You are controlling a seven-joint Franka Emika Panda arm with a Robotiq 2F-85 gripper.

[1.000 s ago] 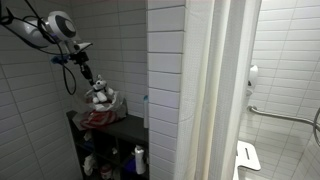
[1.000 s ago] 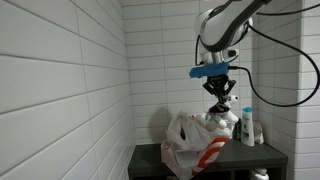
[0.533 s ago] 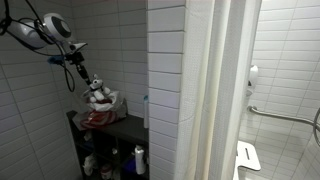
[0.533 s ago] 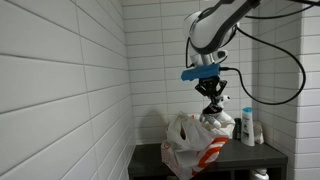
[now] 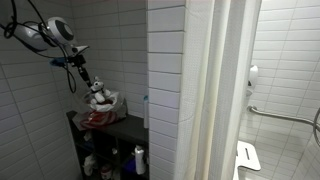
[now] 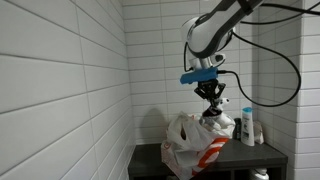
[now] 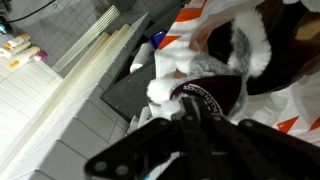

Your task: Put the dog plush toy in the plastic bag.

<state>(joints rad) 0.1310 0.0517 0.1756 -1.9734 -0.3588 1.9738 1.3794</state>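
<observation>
My gripper will drop the dog plush toy inside the open white and red plastic bag [image 5: 98, 102] [image 7: 232, 70] on the dark shelf.
The dog plush toy [image 6: 216, 107] is white and black with a dark maroon shirt. It hangs from my gripper [image 6: 211, 93] just above the open top of the white and red plastic bag [image 6: 192, 143]. In an exterior view the toy [image 5: 97, 94] is over the bag [image 5: 100, 114] on the dark shelf. In the wrist view the toy [image 7: 215, 85] takes up the middle of the frame at my gripper's fingertips [image 7: 165, 112], with the bag [image 7: 290, 110] around and behind it. The gripper is shut on the toy.
The bag stands on a dark shelf unit [image 6: 250, 157] in a white tiled corner. A white bottle [image 6: 248, 127] stands on the shelf right next to the bag. Lower shelves hold bottles [image 5: 139, 157]. A tiled pillar [image 5: 165, 90] stands beside the shelf.
My gripper with the dog toy has moved sideways toward the wall side and slightly down, staying just above the bag opening.
</observation>
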